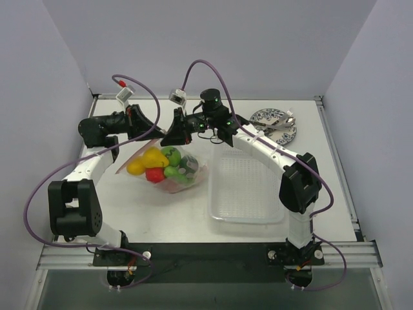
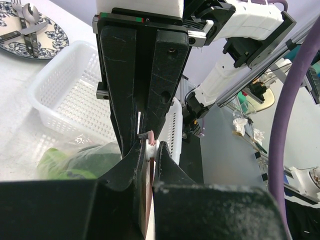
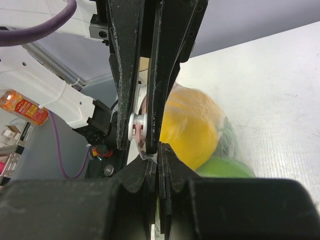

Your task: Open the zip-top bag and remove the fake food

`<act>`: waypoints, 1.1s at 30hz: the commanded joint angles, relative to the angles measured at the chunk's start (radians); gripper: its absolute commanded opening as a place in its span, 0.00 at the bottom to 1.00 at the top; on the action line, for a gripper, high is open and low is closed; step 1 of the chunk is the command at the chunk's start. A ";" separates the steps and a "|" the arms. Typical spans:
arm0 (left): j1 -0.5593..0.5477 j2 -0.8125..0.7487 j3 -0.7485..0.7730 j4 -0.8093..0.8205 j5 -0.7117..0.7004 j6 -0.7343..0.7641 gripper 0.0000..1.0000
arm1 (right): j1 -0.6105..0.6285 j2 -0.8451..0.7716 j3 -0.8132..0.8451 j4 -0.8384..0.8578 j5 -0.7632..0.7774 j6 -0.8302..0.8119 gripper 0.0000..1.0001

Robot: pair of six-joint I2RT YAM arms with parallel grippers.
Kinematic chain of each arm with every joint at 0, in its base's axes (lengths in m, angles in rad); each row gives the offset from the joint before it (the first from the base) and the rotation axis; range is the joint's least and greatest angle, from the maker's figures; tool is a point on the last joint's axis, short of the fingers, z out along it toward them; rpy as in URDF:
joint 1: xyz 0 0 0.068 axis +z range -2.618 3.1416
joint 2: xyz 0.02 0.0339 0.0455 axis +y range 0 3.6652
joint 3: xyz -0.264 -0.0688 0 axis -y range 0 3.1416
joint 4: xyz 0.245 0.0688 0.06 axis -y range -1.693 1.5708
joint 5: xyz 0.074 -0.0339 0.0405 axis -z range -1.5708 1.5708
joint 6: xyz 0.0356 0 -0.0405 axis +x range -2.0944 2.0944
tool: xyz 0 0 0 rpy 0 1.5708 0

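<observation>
My right gripper will open and take the bag's edge (image 3: 146,154) farther from the white zip slider, because it crowds my left gripper at the slider.
The zip-top bag (image 1: 193,175) lies left of centre on the table, holding the fake food: yellow (image 1: 153,158), red (image 1: 155,174) and green (image 1: 171,155) pieces. Both grippers meet at its far, raised mouth. My left gripper (image 1: 159,129) is shut on the white zip slider (image 2: 149,145) on the pinkish strip. My right gripper (image 1: 175,137) faces it and is shut on the bag's edge (image 3: 150,156) right beside the slider (image 3: 134,125). The right wrist view shows a yellow fruit (image 3: 192,125) and a green one (image 3: 220,167) inside the plastic.
A white mesh tray (image 1: 248,187) stands right of the bag, close to it. A blue-patterned plate with cutlery (image 1: 274,123) sits at the back right. Walls close in the table on the left, back and right.
</observation>
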State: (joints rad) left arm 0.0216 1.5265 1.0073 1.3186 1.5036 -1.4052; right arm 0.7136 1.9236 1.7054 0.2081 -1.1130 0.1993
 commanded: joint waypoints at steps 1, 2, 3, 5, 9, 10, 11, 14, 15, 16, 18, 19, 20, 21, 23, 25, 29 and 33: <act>0.018 0.004 0.054 0.353 0.179 0.008 0.02 | -0.009 -0.035 0.054 0.126 -0.053 0.019 0.00; 0.020 0.004 0.056 0.353 0.179 0.009 0.05 | -0.008 -0.038 0.053 0.129 -0.053 0.020 0.00; 0.026 0.004 0.057 0.353 0.178 0.014 0.05 | -0.009 -0.038 0.051 0.131 -0.054 0.025 0.00; 0.031 0.003 0.059 0.353 0.179 0.021 0.00 | -0.009 -0.040 0.050 0.135 -0.057 0.029 0.00; 0.090 0.006 0.068 0.353 0.178 0.041 0.00 | -0.017 -0.046 0.049 0.140 -0.053 0.031 0.00; 0.104 0.006 0.059 0.353 0.178 0.049 0.00 | -0.023 -0.051 0.051 0.149 -0.045 0.032 0.00; 0.119 0.006 0.051 0.353 0.178 0.061 0.00 | -0.025 -0.052 0.051 0.158 -0.044 0.044 0.00; 0.162 0.006 0.007 0.352 0.179 0.074 0.00 | -0.045 -0.052 0.060 0.209 -0.045 0.081 0.00; 0.169 0.004 -0.005 0.352 0.179 0.077 0.00 | -0.049 -0.051 0.062 0.227 -0.047 0.107 0.00; 0.175 0.000 -0.018 0.352 0.179 0.078 0.00 | -0.055 -0.048 0.062 0.250 -0.048 0.117 0.00; 0.176 -0.017 -0.045 0.352 0.178 0.081 0.00 | -0.055 -0.043 0.063 0.266 -0.048 0.130 0.00; 0.173 -0.025 -0.053 0.350 0.178 0.081 0.00 | -0.057 -0.041 0.065 0.266 -0.048 0.132 0.00; 0.172 -0.035 -0.059 0.350 0.178 0.077 0.00 | -0.057 -0.041 0.062 0.266 -0.048 0.131 0.00; 0.172 -0.038 -0.061 0.350 0.178 0.074 0.00 | -0.055 -0.040 0.059 0.266 -0.050 0.129 0.00; 0.175 -0.049 -0.056 0.349 0.178 0.068 0.00 | -0.055 -0.035 0.053 0.260 -0.050 0.121 0.00; 0.173 -0.057 -0.047 0.349 0.178 0.060 0.00 | -0.057 -0.029 0.045 0.255 -0.056 0.124 0.05; 0.167 -0.049 -0.024 0.349 0.178 0.046 0.00 | -0.055 -0.026 0.051 0.293 -0.080 0.155 0.39; 0.156 -0.045 -0.012 0.347 0.178 0.034 0.00 | -0.059 -0.038 0.063 0.294 -0.091 0.147 0.53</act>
State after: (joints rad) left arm 0.1844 1.5021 0.9520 1.3170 1.5127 -1.3663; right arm 0.6601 1.9423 1.7153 0.4065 -1.1416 0.3420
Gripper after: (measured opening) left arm 0.136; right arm 0.499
